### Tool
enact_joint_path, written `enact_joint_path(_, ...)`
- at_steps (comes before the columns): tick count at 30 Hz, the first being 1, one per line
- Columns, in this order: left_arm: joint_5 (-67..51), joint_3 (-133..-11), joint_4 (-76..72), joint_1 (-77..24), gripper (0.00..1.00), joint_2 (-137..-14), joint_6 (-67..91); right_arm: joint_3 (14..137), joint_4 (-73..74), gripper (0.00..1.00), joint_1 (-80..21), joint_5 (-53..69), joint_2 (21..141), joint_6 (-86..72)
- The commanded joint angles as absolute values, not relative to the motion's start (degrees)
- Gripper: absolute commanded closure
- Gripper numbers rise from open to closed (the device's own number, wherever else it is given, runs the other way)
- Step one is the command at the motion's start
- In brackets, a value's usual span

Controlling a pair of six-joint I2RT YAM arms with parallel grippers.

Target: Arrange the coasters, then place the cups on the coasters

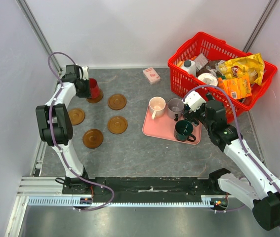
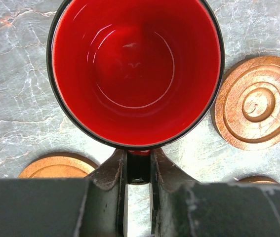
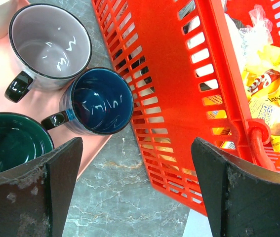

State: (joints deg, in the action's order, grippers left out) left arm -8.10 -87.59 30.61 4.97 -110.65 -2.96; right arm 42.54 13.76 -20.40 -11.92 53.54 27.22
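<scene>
Next, my left gripper sets the red cup down and lets go of it on the coaster (image 1: 95, 95) under it, nearest the back wall.
My left gripper (image 2: 139, 165) is shut on the handle of the red cup (image 2: 135, 74), at the far left of the table. In the top view the red cup (image 1: 94, 89) stands over one coaster (image 1: 98, 98); whether it rests on it I cannot tell. Several more coasters (image 1: 117, 101) (image 1: 75, 116) (image 1: 117, 124) (image 1: 93, 138) lie bare nearby. The cream cup (image 1: 156, 105), grey cup (image 1: 175, 107) and dark green cup (image 1: 184, 131) sit on the pink tray (image 1: 155, 129). The navy cup (image 3: 100, 101) is at the tray's edge. My right gripper (image 3: 135, 163) hangs open beside it, holding nothing.
A red basket (image 1: 258, 89) full of packaged goods stands at the back right, close to my right gripper; its slatted wall (image 3: 179, 74) crosses the middle and right of the right wrist view. A small pink box (image 1: 151, 75) lies at the back middle. White walls enclose the table.
</scene>
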Motion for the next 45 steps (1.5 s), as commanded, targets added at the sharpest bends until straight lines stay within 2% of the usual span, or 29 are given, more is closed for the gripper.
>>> enact_joint_path(1, -10.37, -91.32, 27.33, 4.75, 0.98, -110.91, -0.88, 42.36, 11.6, 0.02, -20.3, -12.66, 53.44, 27.51)
enact_joint_path(16, -10.28, -91.14, 27.69, 4.75, 0.96, -112.33, -1.32, 42.28, 11.51, 0.02, -20.3, -12.66, 53.35, 27.42)
enact_joint_path(21, -10.63, -90.88, 27.77, 4.75, 0.88, -112.15, -1.49, 42.36, 11.6, 0.02, -20.3, -12.74, 53.17, 27.51)
enact_joint_path(29, -10.02, -90.44, 28.04, 4.75, 0.81, -111.97, -2.02, 42.45, 11.6, 0.02, -20.3, -12.74, 53.09, 27.51)
enact_joint_path(34, -9.32, -89.48, 27.86, 4.75, 0.82, -111.53, -2.2, 42.36, 11.51, 0.02, -20.3, -12.66, 53.09, 27.42)
enact_joint_path(40, -8.61, -87.89, 26.9, 4.75, 0.89, -110.48, -2.29, 42.36, 11.51, 0.02, -20.3, -12.74, 53.09, 27.42)
enact_joint_path(45, -8.79, -87.45, 26.63, 4.75, 0.89, -110.39, -2.55, 42.45, 11.6, 0.02, -20.3, -12.66, 53.17, 27.42)
